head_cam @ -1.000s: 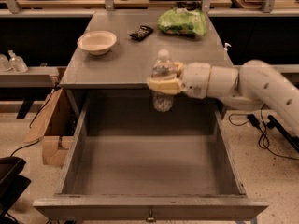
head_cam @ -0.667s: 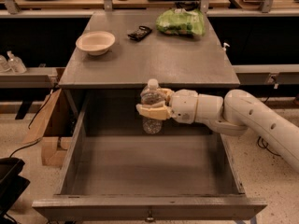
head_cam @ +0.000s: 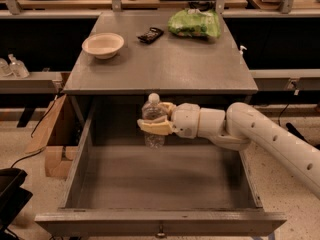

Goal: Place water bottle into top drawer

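Note:
My gripper is going to release the water bottle, now hanging above the open drawer's back part, standing upright, on the drawer's bottom toward the cardboard box (head_cam: 129, 167).
The water bottle (head_cam: 153, 120), clear ribbed plastic with a white cap, stands upright in my gripper (head_cam: 156, 120), which is shut on its middle. The white arm reaches in from the right. The bottle hangs above the back part of the open top drawer (head_cam: 160, 184), its base a little above the drawer floor. The drawer is grey, pulled fully out, with a small metal pull (head_cam: 160, 230) on its front panel.
On the grey table top (head_cam: 165, 64) sit a cream bowl (head_cam: 103, 44), a dark small object (head_cam: 150, 34) and a green bag (head_cam: 195, 23). Small clear pump bottles (head_cam: 13, 65) stand on a shelf at left. A cardboard box (head_cam: 47, 139) lies left of the drawer.
My gripper has carried the bottle left and down, from beside the table's front edge to lower inside the open drawer space.

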Available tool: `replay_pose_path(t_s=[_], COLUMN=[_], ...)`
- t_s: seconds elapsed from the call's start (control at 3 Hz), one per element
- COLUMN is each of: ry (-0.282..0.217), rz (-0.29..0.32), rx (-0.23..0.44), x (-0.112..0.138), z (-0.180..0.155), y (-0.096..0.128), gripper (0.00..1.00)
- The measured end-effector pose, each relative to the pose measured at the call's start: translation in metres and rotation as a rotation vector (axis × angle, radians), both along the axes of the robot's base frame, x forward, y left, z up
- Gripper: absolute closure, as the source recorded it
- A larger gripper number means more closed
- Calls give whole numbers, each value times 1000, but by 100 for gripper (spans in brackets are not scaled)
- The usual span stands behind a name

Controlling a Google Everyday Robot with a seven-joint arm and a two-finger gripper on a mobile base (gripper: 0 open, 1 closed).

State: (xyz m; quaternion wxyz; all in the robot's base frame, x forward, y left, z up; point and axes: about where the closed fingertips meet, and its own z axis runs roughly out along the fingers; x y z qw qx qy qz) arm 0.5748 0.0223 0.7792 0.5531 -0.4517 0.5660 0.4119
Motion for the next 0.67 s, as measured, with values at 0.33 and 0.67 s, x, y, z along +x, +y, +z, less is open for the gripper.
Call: replay_pose_path(t_s=[0.33, 0.67], ry=[14, 16], rz=[31, 40], rx=[-18, -30], x=[4, 3], z=[-28, -43], y=[23, 38], gripper=[100, 100])
